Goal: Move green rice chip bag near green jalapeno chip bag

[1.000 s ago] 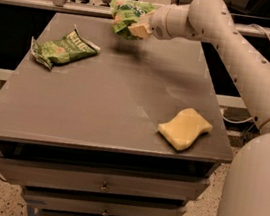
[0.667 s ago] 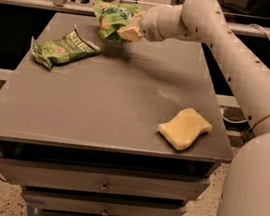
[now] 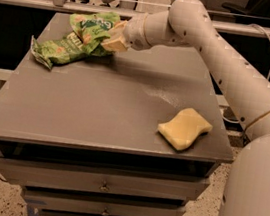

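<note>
The green rice chip bag will be released at the grey table's far end (image 3: 88,38), against the green jalapeno chip bag.
The puffy, bright light-green rice chip bag (image 3: 92,26) is held in my gripper (image 3: 112,38) at the far left of the grey table (image 3: 105,100), just above the surface. My gripper is shut on the bag's right side. The flat, darker green jalapeno chip bag (image 3: 57,50) lies on the table right below and to the left of the rice bag, partly overlapped by it. My white arm (image 3: 210,45) reaches in from the right.
A yellow sponge (image 3: 185,128) lies near the table's front right corner. The table stands on a drawer cabinet (image 3: 103,186). A rail and chair legs run behind the far edge.
My gripper has carried the rice chip bag leftward from the table's far middle to just beside and over the jalapeno bag, and a little lower.
</note>
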You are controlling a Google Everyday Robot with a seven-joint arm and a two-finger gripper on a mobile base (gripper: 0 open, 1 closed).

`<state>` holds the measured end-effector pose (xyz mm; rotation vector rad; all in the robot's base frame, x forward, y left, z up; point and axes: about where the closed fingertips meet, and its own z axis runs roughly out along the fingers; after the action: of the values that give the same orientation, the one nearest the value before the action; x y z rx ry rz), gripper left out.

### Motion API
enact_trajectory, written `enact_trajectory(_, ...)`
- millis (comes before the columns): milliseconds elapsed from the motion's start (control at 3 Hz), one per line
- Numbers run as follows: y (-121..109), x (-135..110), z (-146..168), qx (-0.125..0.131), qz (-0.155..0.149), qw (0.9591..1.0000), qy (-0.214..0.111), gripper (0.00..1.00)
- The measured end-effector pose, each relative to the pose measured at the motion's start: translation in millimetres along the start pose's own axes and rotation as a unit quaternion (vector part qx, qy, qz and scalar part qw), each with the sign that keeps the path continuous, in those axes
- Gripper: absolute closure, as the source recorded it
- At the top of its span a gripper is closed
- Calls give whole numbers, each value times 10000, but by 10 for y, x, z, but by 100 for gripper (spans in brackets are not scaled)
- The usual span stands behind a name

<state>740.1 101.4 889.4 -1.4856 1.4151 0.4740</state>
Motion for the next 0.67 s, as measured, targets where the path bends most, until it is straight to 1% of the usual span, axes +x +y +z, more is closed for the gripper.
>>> enact_trajectory(333, 187, -58, 60, -281, -163, 9995, -52, 100)
enact_trajectory(667, 318, -88, 34, -472, -273, 9985, -70, 100)
